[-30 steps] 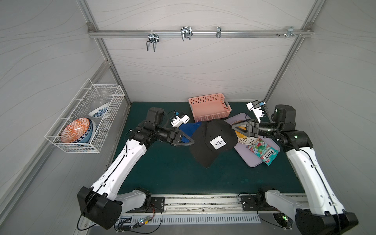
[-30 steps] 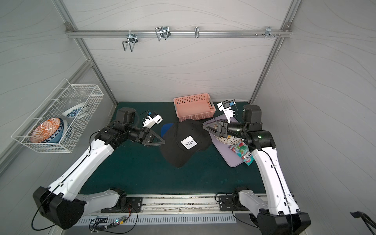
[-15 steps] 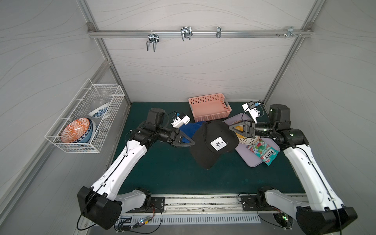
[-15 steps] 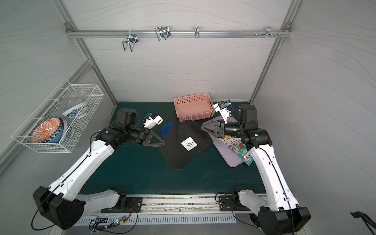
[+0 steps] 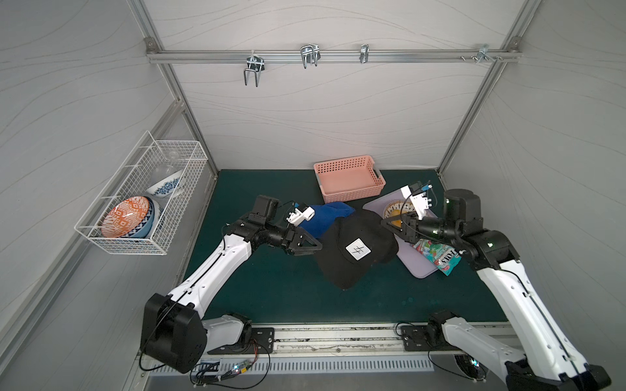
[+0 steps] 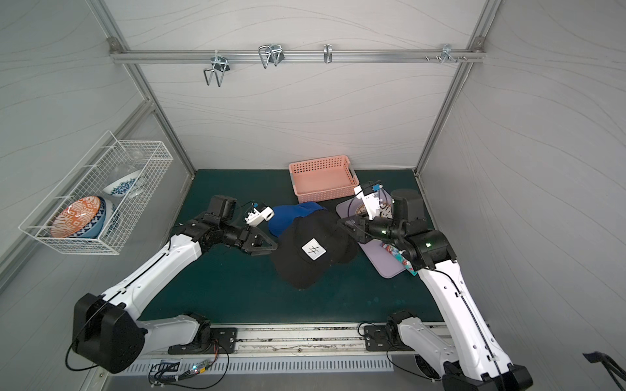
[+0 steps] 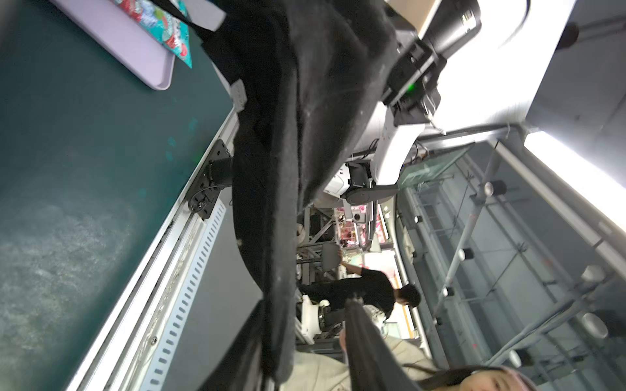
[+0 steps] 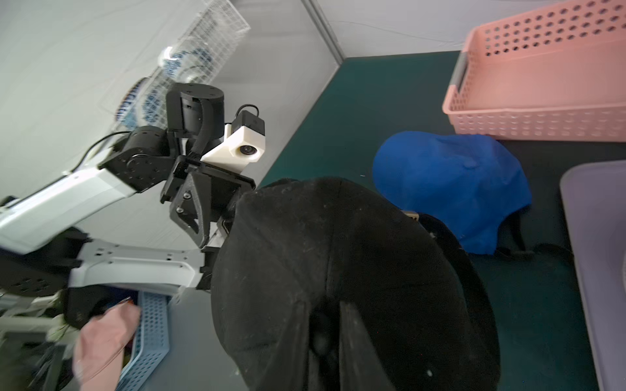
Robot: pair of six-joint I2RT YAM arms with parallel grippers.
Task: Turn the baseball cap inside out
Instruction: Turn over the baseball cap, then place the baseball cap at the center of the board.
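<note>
Next, I let go of the black cap with my right gripper on the green mat (image 5: 350,269), just in front of the blue cap.
The black baseball cap (image 5: 355,250) (image 6: 311,250) with a white patch hangs between my two arms above the green mat, patch side up. My right gripper (image 5: 386,225) (image 8: 325,325) is shut on the cap's crown fabric (image 8: 338,270), pinched between its fingers. My left gripper (image 5: 316,243) (image 7: 305,338) stands open at the cap's opposite edge. The black cloth (image 7: 298,135) lies against one finger, and the gap between the fingers is bare.
A blue cap (image 5: 325,216) (image 8: 450,182) lies on the mat behind the black one. A pink basket (image 5: 349,179) stands at the back. A lilac tray (image 5: 420,267) at the right holds a candy bag (image 5: 438,257) and a plate (image 5: 394,210). A wire basket (image 5: 142,196) of bowls hangs on the left wall.
My right gripper moved in toward the cap and closed on its crown. My left gripper, shut before, has opened and let go of the cap's edge.
</note>
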